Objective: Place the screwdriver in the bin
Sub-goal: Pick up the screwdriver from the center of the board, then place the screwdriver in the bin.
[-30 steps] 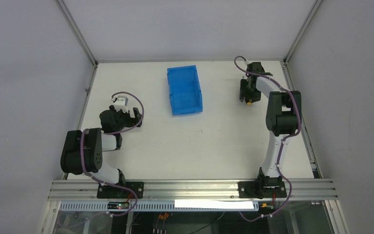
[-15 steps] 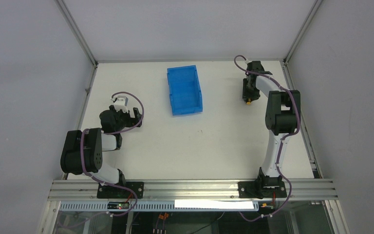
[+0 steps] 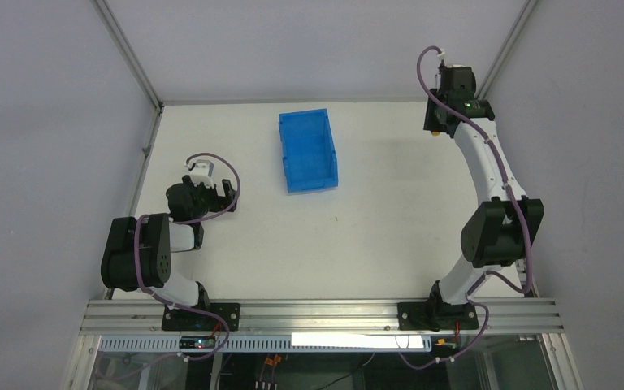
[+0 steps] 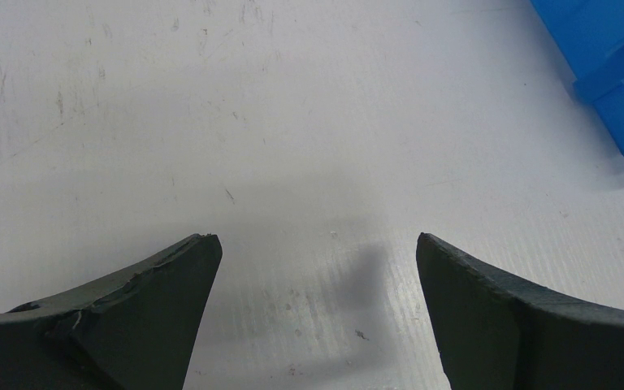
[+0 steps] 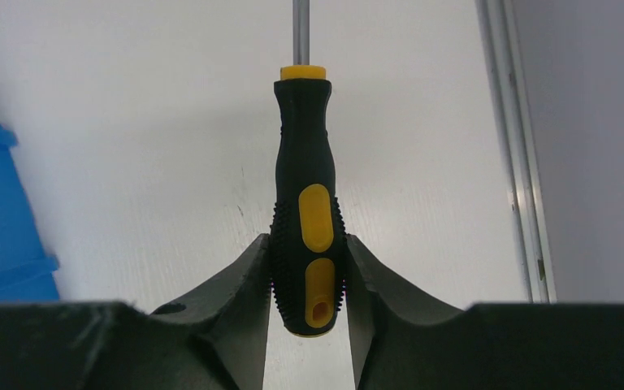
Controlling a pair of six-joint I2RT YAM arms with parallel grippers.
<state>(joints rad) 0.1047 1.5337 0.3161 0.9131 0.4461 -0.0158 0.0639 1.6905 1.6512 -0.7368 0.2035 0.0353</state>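
My right gripper has the screwdriver. I will put it down lengthwise on the middle of the blue bin's bottom [image 3: 309, 156].
The screwdriver [image 5: 307, 203] has a black-and-yellow handle and a thin metal shaft pointing away from the camera. My right gripper [image 5: 307, 244] is shut on the butt end of its handle and holds it high above the table's far right corner. In the top view that gripper [image 3: 437, 130] shows only the handle's yellow tip [image 3: 435, 136]. The blue bin [image 3: 307, 150] stands at the back middle of the table, well left of the right gripper; its corner shows in the right wrist view [image 5: 0, 219]. My left gripper [image 4: 317, 260] is open and empty just above the table, left of the bin [image 4: 609, 65].
Aluminium frame rails [image 3: 487, 49] and grey walls enclose the table; the right rail [image 5: 513, 146] runs close beside the raised right gripper. The left arm [image 3: 142, 252] is folded at the near left.
My right arm has lifted and stretched up toward the far right corner, carrying the screwdriver with it. The left arm and the bin have not moved.
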